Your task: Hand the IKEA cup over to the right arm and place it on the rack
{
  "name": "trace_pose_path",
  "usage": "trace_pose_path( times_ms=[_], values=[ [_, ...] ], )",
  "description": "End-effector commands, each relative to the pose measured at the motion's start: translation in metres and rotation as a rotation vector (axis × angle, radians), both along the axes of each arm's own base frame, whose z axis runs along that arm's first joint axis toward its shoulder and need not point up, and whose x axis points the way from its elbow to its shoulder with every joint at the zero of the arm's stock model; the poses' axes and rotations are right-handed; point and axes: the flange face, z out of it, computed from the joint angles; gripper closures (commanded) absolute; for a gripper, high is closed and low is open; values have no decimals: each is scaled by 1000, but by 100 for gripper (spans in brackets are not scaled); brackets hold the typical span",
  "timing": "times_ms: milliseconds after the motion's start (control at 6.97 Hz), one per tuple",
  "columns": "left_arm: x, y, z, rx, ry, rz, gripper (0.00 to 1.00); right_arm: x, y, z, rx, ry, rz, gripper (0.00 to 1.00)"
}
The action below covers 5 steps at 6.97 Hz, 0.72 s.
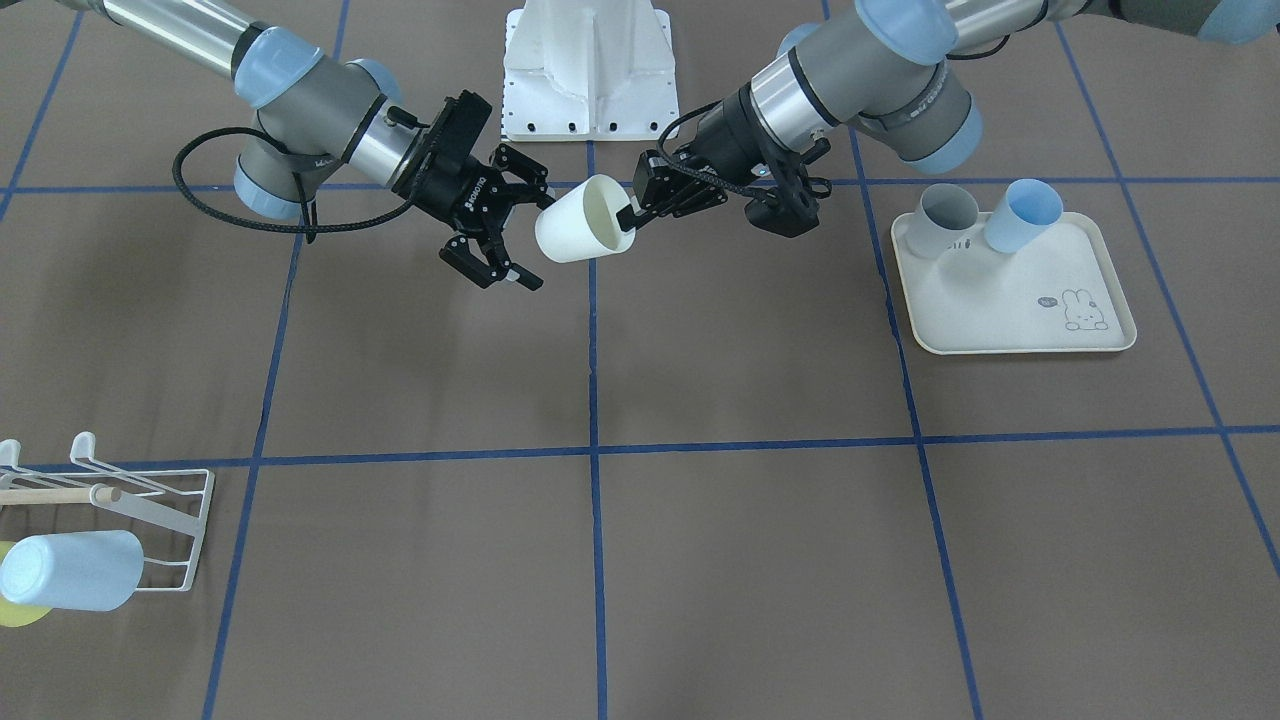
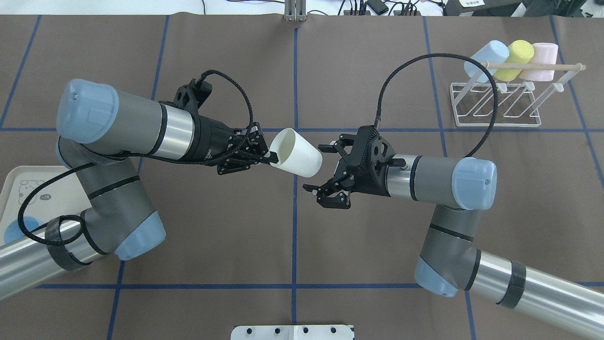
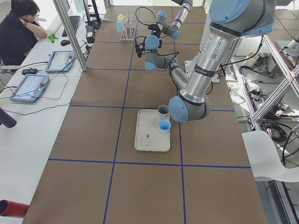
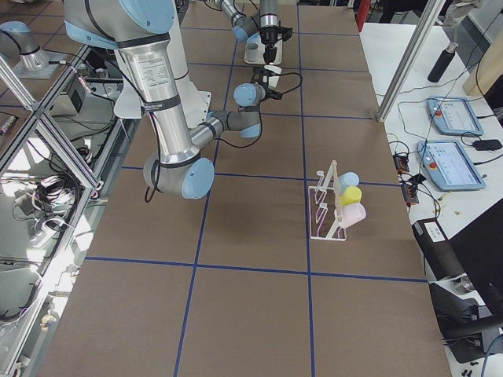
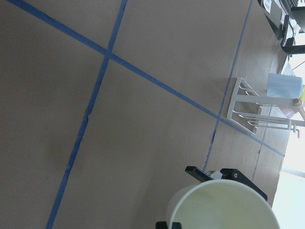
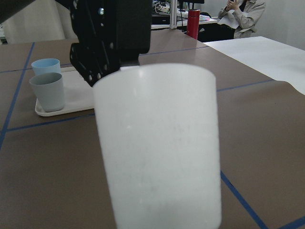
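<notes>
My left gripper will let go of the white IKEA cup (image 1: 569,234) once the fingers of my right gripper have closed on it.
The white IKEA cup (image 2: 298,154) hangs on its side above the table's middle, its mouth toward the left arm. My left gripper (image 2: 270,159) is shut on its rim, one finger inside and one outside, as the front view also shows for the left gripper (image 1: 630,215) and the cup (image 1: 580,232). My right gripper (image 2: 317,169) is open, its fingertips level with the cup's base on either side, with no contact visible. In the right wrist view the cup (image 6: 159,143) fills only the middle of the frame. The white wire rack (image 2: 495,107) stands far right.
A blue cup (image 2: 481,59), a yellow cup (image 2: 516,56) and a pink cup (image 2: 542,59) lie on the rack under its wooden dowel. A cream rabbit-printed tray (image 1: 1010,310) holds a grey cup (image 1: 945,215) and a blue cup (image 1: 1022,213). A person (image 3: 18,32) sits at a side desk.
</notes>
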Motion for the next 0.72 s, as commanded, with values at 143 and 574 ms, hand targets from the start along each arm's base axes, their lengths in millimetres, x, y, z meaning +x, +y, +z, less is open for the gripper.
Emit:
trace_pose_path(
  times_ms=[143,574],
  values=[
    [22,5,-3,-3,-3,-6,100,-2,2,-2,2,-4,-4,1],
    [28,3,4,-9,-18,-3,100,-4,3,-4,4,-7,-7,4]
  ],
)
